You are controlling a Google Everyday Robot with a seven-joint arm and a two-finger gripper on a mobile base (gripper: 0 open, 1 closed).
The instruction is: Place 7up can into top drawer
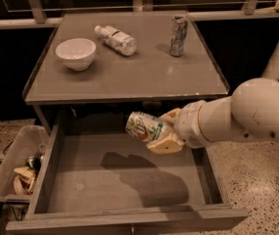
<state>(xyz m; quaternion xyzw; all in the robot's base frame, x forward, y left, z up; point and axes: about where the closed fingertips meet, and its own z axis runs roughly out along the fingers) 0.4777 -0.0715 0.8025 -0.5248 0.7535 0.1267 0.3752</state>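
I should let go of the 7up can with my gripper on the middle of the drawer's grey bottom, toward the table (133,154).
The 7up can (143,126), white and green with a small red spot, lies on its side in my gripper (162,133), which is shut on it. I hold it in the air over the back right part of the open top drawer (129,180), just in front of the table's front edge. The drawer is wide, grey and bare inside; the can and arm cast a shadow on its bottom. My white arm reaches in from the right.
On the table top (129,77) stand a white bowl (75,53), a clear plastic bottle lying down (115,39) and a tall slim silver can (178,35). A bin with scraps (16,168) sits left of the drawer on speckled floor.
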